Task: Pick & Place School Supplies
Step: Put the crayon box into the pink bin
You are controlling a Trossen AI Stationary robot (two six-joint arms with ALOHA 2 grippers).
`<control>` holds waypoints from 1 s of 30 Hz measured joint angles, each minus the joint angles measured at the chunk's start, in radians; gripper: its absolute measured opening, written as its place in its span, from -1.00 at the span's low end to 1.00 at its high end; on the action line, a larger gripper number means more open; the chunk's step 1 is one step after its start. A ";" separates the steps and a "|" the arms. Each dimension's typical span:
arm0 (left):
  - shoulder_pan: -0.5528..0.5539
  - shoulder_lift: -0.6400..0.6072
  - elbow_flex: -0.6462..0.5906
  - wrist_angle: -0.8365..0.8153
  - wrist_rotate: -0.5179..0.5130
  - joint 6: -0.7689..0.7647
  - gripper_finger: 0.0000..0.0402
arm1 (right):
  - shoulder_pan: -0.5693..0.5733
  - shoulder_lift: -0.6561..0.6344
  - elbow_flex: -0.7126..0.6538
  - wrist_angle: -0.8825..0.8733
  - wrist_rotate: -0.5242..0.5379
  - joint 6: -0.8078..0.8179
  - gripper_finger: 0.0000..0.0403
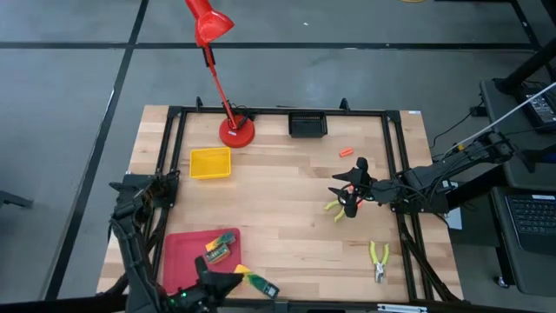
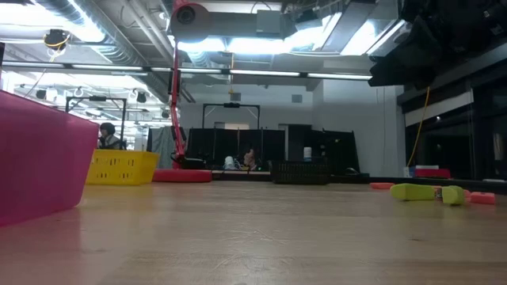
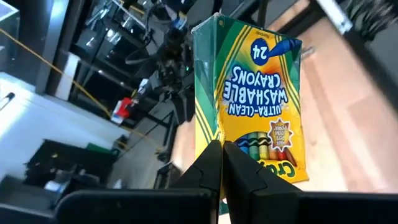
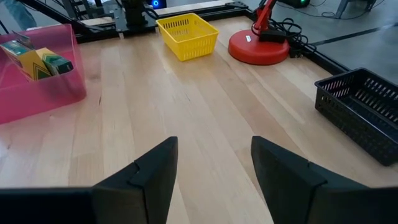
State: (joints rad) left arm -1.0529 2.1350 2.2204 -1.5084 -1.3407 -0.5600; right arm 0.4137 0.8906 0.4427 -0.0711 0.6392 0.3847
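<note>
My left hand should release the crayon box, now at the table's near edge, in the red tray, on the near side of the two boxes (image 1: 215, 264) there.
My left gripper (image 1: 228, 283) is at the table's near edge, just right of the red tray (image 1: 178, 261), shut on a green-and-yellow crayon box (image 3: 258, 93). Two more such boxes (image 1: 219, 248) lie in the red tray. My right gripper (image 1: 351, 187) hovers open at the table's right side, beside a yellow-green-handled tool (image 1: 334, 207) lying flat on the wood. Its fingers (image 4: 155, 168) frame bare table. Yellow-handled pliers (image 1: 379, 259) lie nearer the near edge. An orange piece (image 1: 346, 152) lies farther back. My left gripper pinches the crayon box between its two fingers (image 3: 208, 165) at one short end (image 3: 249, 158), the end with the brand name. The box sticks out lengthwise beyond the fingertips toward the table's right. It looks lifted clear of the wood.
A red desk lamp's base (image 1: 236, 132), a yellow tray (image 1: 210, 163) and a black tray (image 1: 307, 124) stand along the far side. A dark frame rail (image 1: 395, 156) borders the work area. Bare wood (image 1: 287, 200) lies between the arms.
</note>
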 joint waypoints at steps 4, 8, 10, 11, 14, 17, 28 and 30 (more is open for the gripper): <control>0.032 0.006 0.000 -0.066 0.093 -0.115 -0.99 | 0.000 0.000 0.000 -0.002 0.000 0.000 0.03; 0.057 0.006 -0.005 -0.063 0.268 -0.219 -0.99 | 0.000 0.000 0.000 -0.002 0.000 0.001 0.03; 0.062 0.006 -0.005 -0.063 0.342 -0.269 -0.99 | 0.000 0.000 0.000 -0.003 0.000 0.005 0.03; 0.063 0.006 -0.005 -0.063 0.369 -0.295 -0.99 | 0.000 0.000 0.000 -0.005 0.000 0.008 0.03; 0.056 0.006 -0.005 -0.063 0.442 -0.366 -0.99 | 0.000 0.000 0.000 -0.005 0.000 0.008 0.03; 0.051 0.006 -0.005 -0.062 0.538 -0.462 -0.99 | 0.000 0.000 0.000 -0.005 0.000 0.008 0.03; 0.023 0.007 -0.119 -0.062 0.749 -0.698 -0.99 | 0.000 0.000 0.000 0.003 0.017 0.001 0.03; 0.025 0.007 -0.149 -0.062 0.775 -0.722 -0.99 | 0.000 0.000 0.000 0.004 0.023 -0.003 0.03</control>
State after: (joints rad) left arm -1.0275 2.1418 2.0711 -1.5707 -0.5661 -1.2815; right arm 0.4140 0.8909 0.4427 -0.0669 0.6620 0.3818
